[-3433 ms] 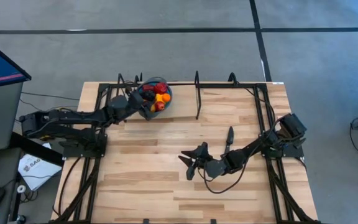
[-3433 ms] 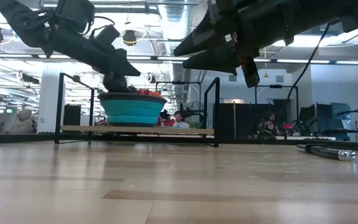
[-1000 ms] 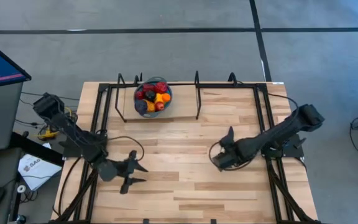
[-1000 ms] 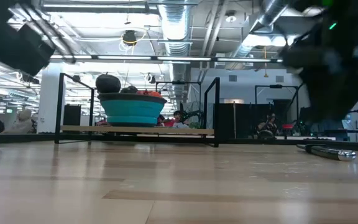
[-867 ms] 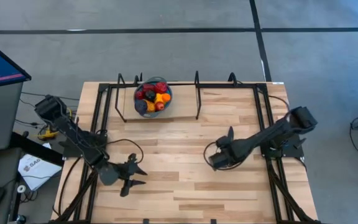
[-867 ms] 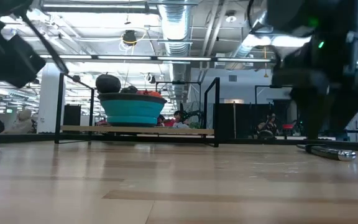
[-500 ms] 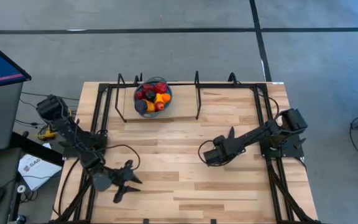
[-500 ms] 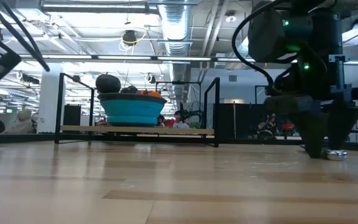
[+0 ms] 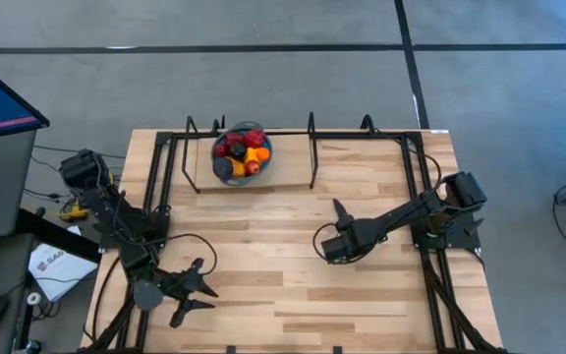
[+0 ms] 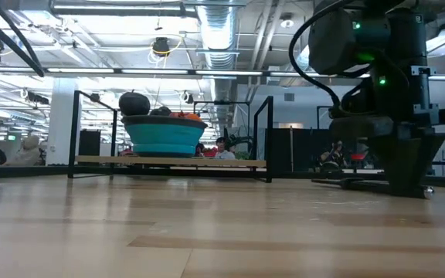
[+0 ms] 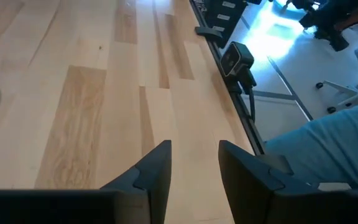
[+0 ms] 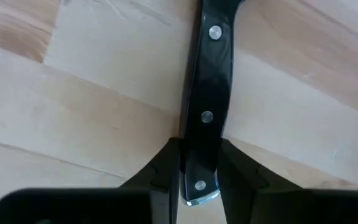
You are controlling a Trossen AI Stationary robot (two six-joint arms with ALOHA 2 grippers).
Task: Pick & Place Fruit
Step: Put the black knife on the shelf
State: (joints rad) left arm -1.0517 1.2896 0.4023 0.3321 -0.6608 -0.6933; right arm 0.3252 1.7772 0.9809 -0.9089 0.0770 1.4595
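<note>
Next, I set the knife down with my right gripper on the low shelf [image 9: 288, 162] next to the blue bowl.
The fruit [image 9: 243, 149], red, orange, yellow and dark pieces, is heaped in the blue bowl [image 9: 226, 169] at the table's far edge. In the low view a dark piece [image 10: 134, 102] tops the bowl [image 10: 164, 136]. A slim black knife [image 9: 341, 209] lies right of centre, its handle [image 12: 207, 106] running between my right gripper's fingers. My right gripper [image 9: 336, 242] points down at the table over the handle end [image 10: 408, 188]. My left gripper [image 9: 191, 292] hangs open near the table's near left corner, over bare wood [image 11: 194, 167]. My right gripper pinches the knife's black riveted handle at its butt end [image 12: 199, 180] between the two fingers [image 12: 166, 168]. The fingers come from above, pointing down, one on each long side of the handle. The knife lies level at table height, its blade [image 10: 358, 183] reaching away from the gripper.
Black metal posts [image 9: 311, 147] and rails [image 9: 413, 177] frame the table's far and side edges. The bowl stands on a low shelf [image 10: 168, 161] in the low view. Bare wood lies across the middle [image 9: 263, 236]. Something blue [image 11: 328, 146] shows beyond the table edge in the left wrist view.
My left gripper has drawn toward the table's near left corner. My right gripper has slid a little toward the table's left and come down over the knife. The knife has turned on the table: its blade has swung toward the left while the handle end stayed by the gripper.
</note>
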